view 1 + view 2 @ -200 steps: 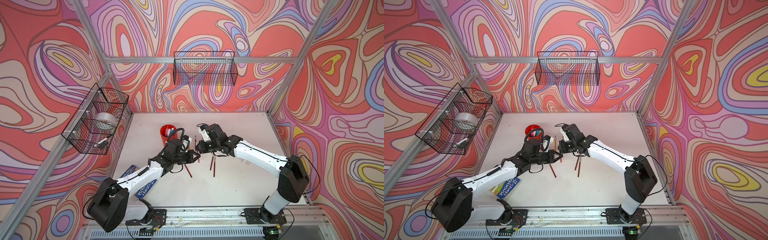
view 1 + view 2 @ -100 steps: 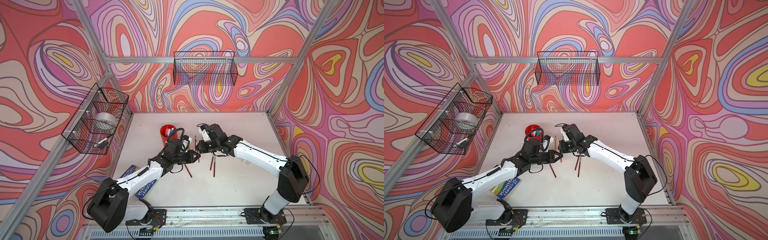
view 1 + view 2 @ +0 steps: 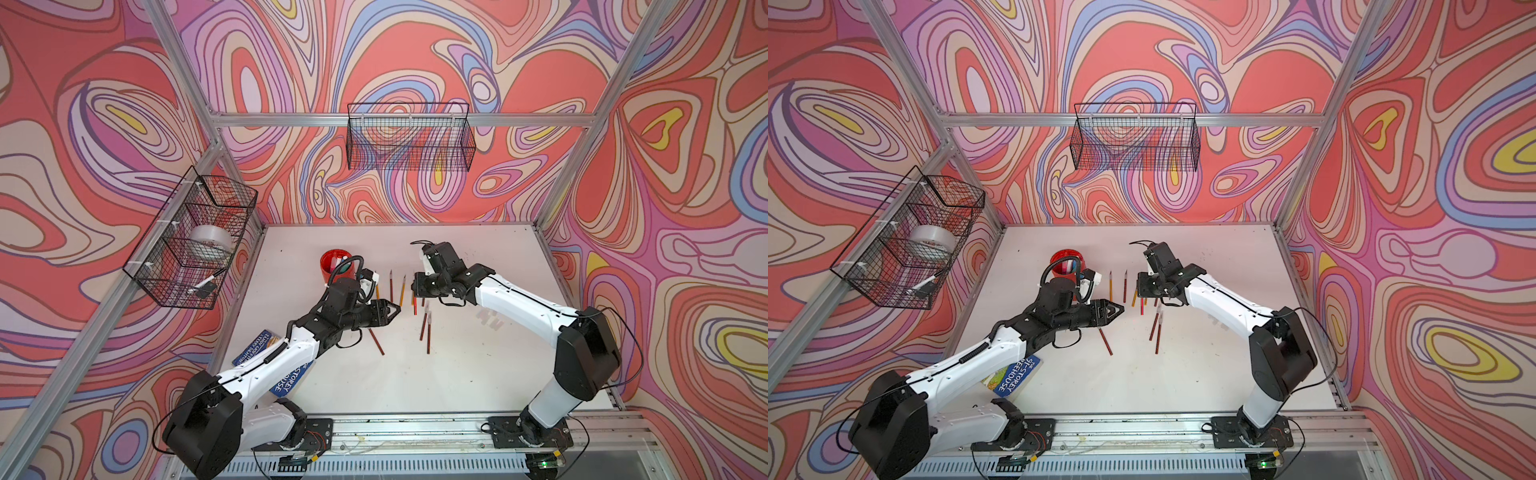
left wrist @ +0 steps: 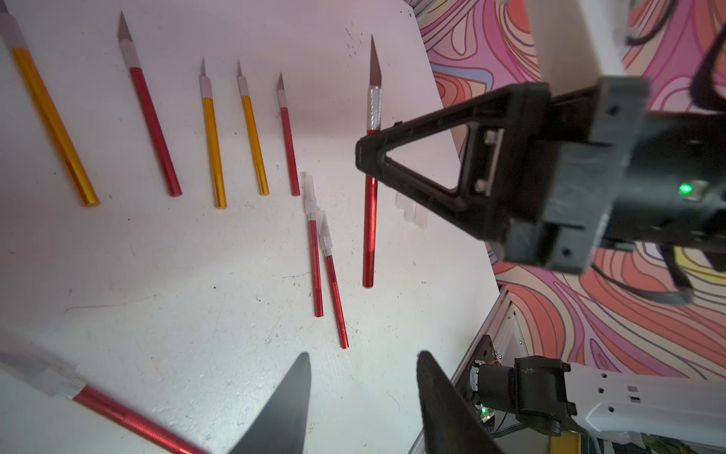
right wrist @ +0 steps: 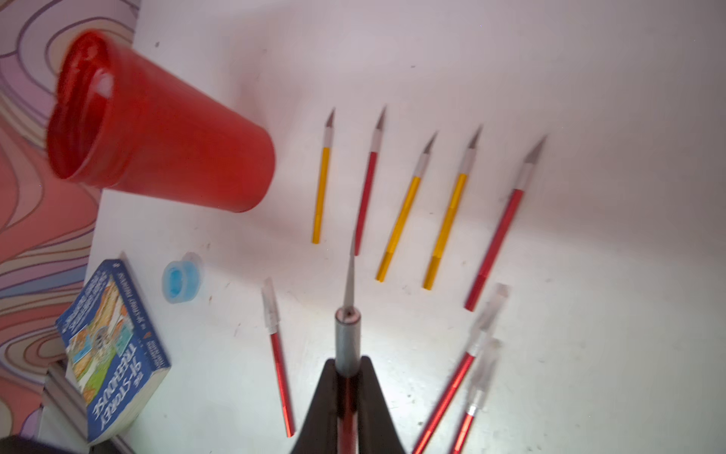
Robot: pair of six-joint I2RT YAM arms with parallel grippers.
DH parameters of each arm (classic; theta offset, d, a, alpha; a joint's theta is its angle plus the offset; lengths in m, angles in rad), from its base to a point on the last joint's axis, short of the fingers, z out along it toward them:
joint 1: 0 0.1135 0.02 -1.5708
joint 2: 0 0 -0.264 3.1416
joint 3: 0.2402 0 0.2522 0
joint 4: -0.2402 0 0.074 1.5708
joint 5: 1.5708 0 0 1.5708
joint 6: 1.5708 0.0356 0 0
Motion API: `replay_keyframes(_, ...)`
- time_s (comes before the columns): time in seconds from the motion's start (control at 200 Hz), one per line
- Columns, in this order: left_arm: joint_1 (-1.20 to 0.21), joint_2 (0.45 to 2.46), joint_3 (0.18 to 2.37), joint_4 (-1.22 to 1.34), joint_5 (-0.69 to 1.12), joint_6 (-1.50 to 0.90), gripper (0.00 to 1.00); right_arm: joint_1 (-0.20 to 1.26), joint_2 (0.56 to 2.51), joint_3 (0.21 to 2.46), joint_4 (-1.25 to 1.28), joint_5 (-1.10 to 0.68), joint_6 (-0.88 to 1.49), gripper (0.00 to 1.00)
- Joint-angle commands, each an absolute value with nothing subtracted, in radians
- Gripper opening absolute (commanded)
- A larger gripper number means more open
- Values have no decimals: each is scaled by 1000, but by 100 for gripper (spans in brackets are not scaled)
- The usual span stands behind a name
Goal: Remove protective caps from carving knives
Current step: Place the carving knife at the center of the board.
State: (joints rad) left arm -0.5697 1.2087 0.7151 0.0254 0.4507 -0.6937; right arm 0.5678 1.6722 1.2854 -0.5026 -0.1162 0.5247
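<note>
The robot's right gripper should release the red knife, now held roughly level above the table, at the end of the uncapped row (image 3: pixel 439 290) (image 5: pixel 576 238) that is farthest from the red cup.
My right gripper (image 5: pixel 347 377) is shut on a red-handled carving knife (image 5: pixel 347 334) whose blade is bare; the left wrist view shows that knife (image 4: pixel 369 236) held roughly level above the table. My left gripper (image 4: pixel 363 393) is open and empty, just left of the right gripper (image 3: pixel 417 291) in both top views. Five uncapped knives lie in a row (image 5: pixel 408 212). Three red knives still carry protective caps (image 5: pixel 270 302) (image 5: pixel 487 314) (image 5: pixel 483 369). Loose caps (image 4: pixel 410 208) lie on the table under the right arm.
A red cup (image 3: pixel 334 266) stands at the back left of the knives, with a small blue tape roll (image 5: pixel 182 279) and a blue book (image 5: pixel 110 353) nearer the left arm's base. Wire baskets hang on the back wall (image 3: pixel 409 137) and the left wall (image 3: pixel 195 237).
My left gripper's jaws have opened from shut. My left arm has stayed nearly where it was, my right arm has moved to the right, and the right gripper still holds the knife.
</note>
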Motion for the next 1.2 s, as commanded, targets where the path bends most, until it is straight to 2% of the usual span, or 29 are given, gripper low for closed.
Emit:
replay_keyframes(0.0,-569,1173,697,-23,408,-666,48,512,1676,1240,-513,-114,537,0)
replay_keyframes(0.411,-568,1175,692,-31,398,-663,48,397,1765,1248,-525,-116,501,0)
replay_keyframes(1.197,-563,1187,693,-43,389,-654,55,344,1999,1394,-546,-79,475,0)
